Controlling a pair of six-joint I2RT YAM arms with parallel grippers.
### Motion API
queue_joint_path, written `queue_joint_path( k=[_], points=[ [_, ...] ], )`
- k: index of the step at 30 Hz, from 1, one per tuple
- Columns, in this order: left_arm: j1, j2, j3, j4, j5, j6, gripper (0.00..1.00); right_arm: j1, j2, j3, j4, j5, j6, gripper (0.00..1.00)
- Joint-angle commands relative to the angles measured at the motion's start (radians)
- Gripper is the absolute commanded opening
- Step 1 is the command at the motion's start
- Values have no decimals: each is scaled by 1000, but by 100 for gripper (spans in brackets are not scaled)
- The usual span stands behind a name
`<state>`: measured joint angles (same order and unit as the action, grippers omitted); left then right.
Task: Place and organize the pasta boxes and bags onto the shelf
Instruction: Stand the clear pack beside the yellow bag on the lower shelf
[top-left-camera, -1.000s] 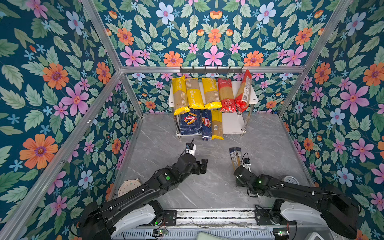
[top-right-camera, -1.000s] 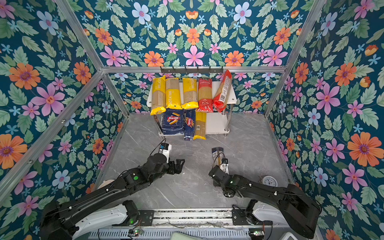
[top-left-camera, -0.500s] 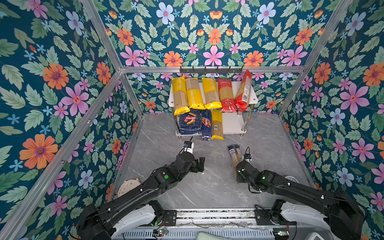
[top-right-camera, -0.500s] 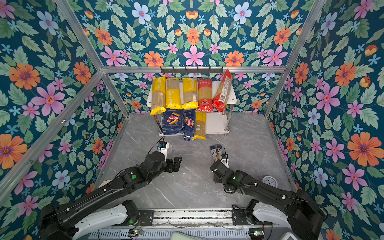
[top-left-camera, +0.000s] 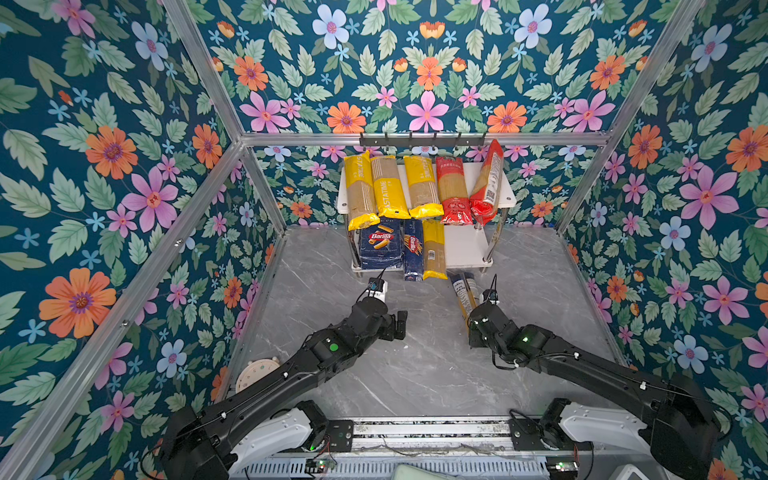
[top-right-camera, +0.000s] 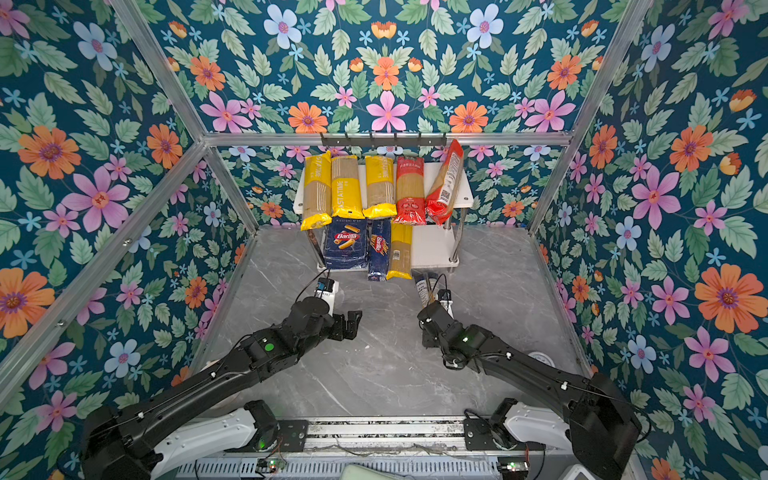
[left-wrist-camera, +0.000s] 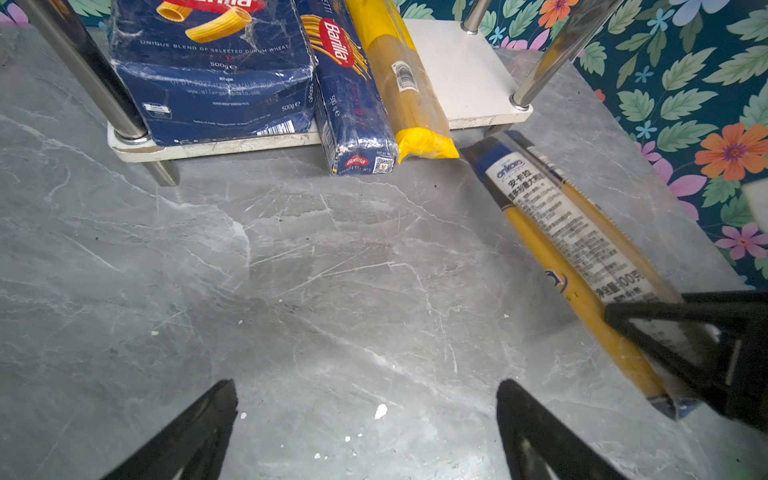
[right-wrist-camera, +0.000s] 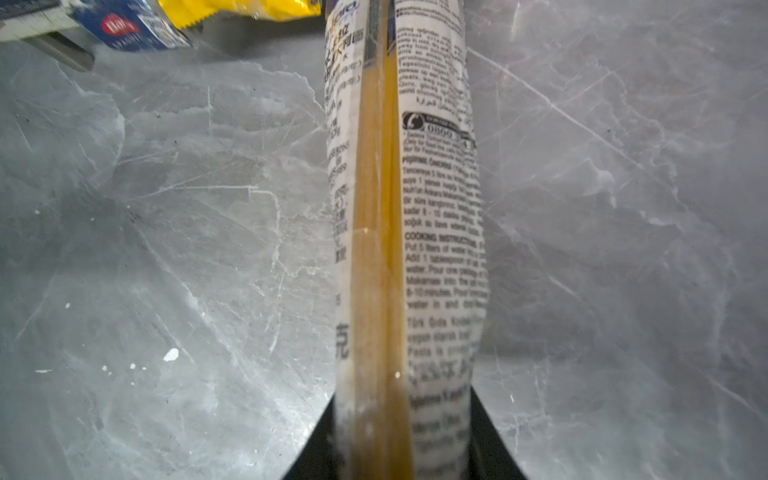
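My right gripper has the clear bag. It will let go of it on the bare white part of the lower board, snug (top-left-camera: 454, 246) beside the yellow bag.
My right gripper (top-left-camera: 473, 325) (right-wrist-camera: 401, 415) is shut on one end of a clear bag (top-left-camera: 463, 291) (top-right-camera: 424, 286) (left-wrist-camera: 573, 232) (right-wrist-camera: 399, 208) of tan spaghetti. The bag's far end lies by the front edge of the shelf (top-left-camera: 465, 245). On the lower board sit a blue Barilla box (top-left-camera: 380, 245) (left-wrist-camera: 208, 70), a narrow blue Barilla box (top-left-camera: 412, 253) and a yellow bag (top-left-camera: 433, 249). Three yellow bags (top-left-camera: 388, 191) and two red bags (top-left-camera: 453, 191) lie on the top board. My left gripper (top-left-camera: 399, 326) (left-wrist-camera: 368, 399) hangs open and empty over the floor, left of the clear bag.
A black hook rail (top-left-camera: 422, 139) runs above the shelf on the back wall. A round white disc (top-left-camera: 257, 372) lies at the floor's left edge and another (top-right-camera: 540, 357) near the right arm. Flowered walls close in three sides.
My right gripper has carried the clear bag forward toward the shelf's lower board. The left arm has barely shifted and stays open.
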<state>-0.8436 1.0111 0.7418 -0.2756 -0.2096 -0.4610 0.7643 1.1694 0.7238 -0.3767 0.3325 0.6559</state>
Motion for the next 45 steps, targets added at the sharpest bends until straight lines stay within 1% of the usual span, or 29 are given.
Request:
queue_joint_path(
  k=[1, 7, 9, 20, 25, 29, 32, 36, 39, 41, 42, 43, 44, 45],
  points=[
    [13, 13, 15, 15, 17, 39, 99, -27, 16, 34, 98, 26, -59, 16],
    [46, 60, 58, 25, 42, 76, 99, -121, 93, 92, 172, -30, -126, 16],
    [56, 76, 72, 30, 48, 90, 99, -156, 126, 117, 205, -64, -150, 16],
    [145, 178, 136, 47, 139, 165, 99, -314, 428, 349, 343, -184, -265, 15],
    [188, 214, 160, 30, 173, 180, 99, -361, 620, 485, 406, -220, -285, 15],
    [223, 227, 172, 17, 200, 189, 99, -380, 749, 603, 423, -227, -301, 15],
    [247, 233, 180, 0, 214, 195, 99, -390, 819, 677, 419, -218, -306, 16],
    [277, 231, 179, -4, 233, 202, 99, -397, 872, 746, 397, -212, -305, 18],
    [299, 234, 179, -4, 248, 212, 99, -397, 885, 762, 387, -216, -301, 22],
    [315, 237, 182, -4, 258, 220, 99, -398, 889, 768, 373, -219, -298, 27],
    [321, 238, 184, -4, 262, 222, 99, -398, 888, 766, 367, -216, -296, 33],
    [328, 240, 186, -4, 268, 224, 99, -398, 887, 764, 361, -214, -295, 43],
    [334, 243, 189, -2, 275, 226, 99, -398, 885, 762, 355, -206, -295, 57],
    [338, 245, 191, 0, 281, 229, 99, -398, 880, 759, 355, -204, -297, 66]
  ],
)
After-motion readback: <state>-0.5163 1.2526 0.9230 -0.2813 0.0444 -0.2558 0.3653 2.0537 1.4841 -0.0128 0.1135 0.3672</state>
